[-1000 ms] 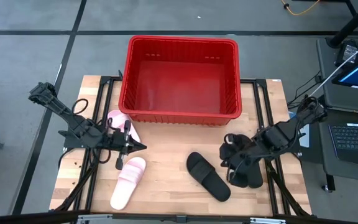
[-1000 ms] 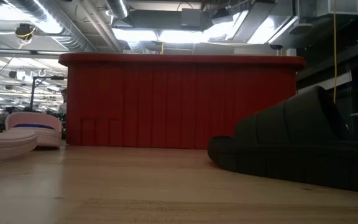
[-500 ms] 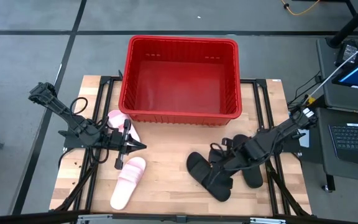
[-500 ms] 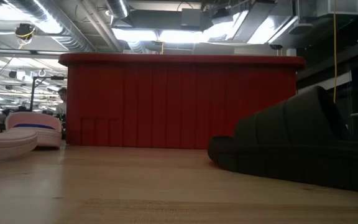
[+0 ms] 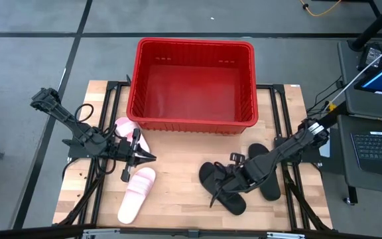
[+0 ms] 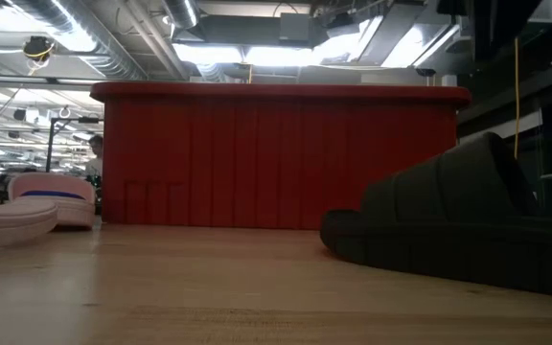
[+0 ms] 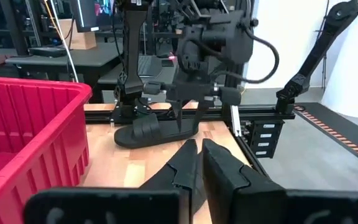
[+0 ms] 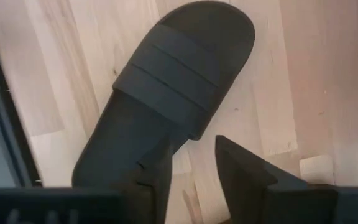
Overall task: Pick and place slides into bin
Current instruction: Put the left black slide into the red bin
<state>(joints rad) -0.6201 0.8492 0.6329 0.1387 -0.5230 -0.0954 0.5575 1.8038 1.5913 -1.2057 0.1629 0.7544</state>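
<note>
The robot's right gripper will close on the strap of the front-middle black slide, at the strap's heel-side edge (image 5: 225, 181) (image 8: 185, 130), toward the second black slide.
The red bin (image 5: 194, 44) stands at the table's far middle. One pink slide (image 5: 136, 194) lies flat near the front left. Another pink slide (image 5: 125, 126) lies by the bin's left corner, partly under my left arm. My left gripper (image 5: 146, 157) hovers between them, shut and holding nothing. A black slide (image 5: 211, 178) lies sole-down at the front middle. My right gripper (image 8: 194, 171) is open and points down over its heel end. A second black slide (image 5: 266, 184) lies to its right, partly under the right arm. My right gripper comes at the black slide's heel end (image 8: 114, 155) from above, one finger (image 8: 157, 180) over the sole and the other over bare table beside it. Neither finger touches the slide. The slide lies flat on the table.
The tabletop (image 5: 178, 156) between the bin and the slides is bare wood. Black frame rails (image 5: 105, 99) run along both table sides. A desk with laptops (image 5: 377, 143) stands off the right edge.
My right gripper has moved from above the right black slide toward the table's left and near edge, ending over the middle black slide, and it has opened. Both black slides stay where they were.
</note>
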